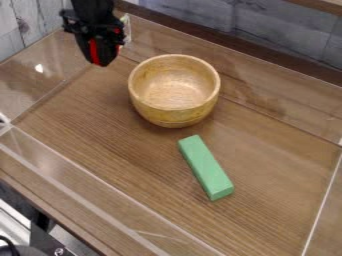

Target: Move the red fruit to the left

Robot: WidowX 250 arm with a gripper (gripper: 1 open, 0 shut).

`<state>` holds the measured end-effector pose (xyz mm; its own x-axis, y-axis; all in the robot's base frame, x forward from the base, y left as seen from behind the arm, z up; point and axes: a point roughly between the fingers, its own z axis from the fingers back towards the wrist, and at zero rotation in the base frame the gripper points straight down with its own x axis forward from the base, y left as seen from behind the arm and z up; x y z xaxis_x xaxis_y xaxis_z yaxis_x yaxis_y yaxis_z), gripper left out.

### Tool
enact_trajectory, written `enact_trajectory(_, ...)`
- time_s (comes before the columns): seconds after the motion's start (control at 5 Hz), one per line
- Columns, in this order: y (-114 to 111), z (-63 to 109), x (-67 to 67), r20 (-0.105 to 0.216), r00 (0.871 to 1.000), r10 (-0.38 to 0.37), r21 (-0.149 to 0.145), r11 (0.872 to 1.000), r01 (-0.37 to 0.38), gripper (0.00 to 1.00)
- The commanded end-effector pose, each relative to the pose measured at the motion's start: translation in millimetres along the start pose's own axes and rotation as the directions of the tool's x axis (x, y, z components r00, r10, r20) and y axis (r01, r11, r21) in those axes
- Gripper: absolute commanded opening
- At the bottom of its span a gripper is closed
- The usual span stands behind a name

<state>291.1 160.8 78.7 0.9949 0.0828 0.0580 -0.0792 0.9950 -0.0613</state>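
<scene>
The robot's gripper needs to release the red fruit on the bare wood (116, 50) between the wooden bowl and the far corner of the table.
My black gripper (98, 57) hangs over the table's far left corner, well to the left of the wooden bowl (174, 90). Its fingers are shut on the red fruit (96, 46), which shows as a bright red patch between them, lifted off the wood. The fruit's stem is hidden by the fingers. The flat green block (206, 167) lies in front of the bowl, far from the gripper.
Clear plastic walls (40, 60) surround the wooden table top (107, 150) on the left, front and right. A grey tiled wall runs along the back. The bowl has nothing in it.
</scene>
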Motion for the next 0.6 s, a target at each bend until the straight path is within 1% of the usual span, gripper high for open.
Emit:
enact_trajectory(0.0,21.6,17.3,16.3,0.051,0.998,-0.034,0.025,0.999,0.033,0.00)
enact_trajectory(0.2,38.1,13.2,21.1,0.039,0.998,-0.057,0.012,0.998,0.056,0.00)
enact_trajectory(0.4,52.0,6.4,36.7,0.029,0.997,-0.072,-0.010,0.997,0.072,0.00)
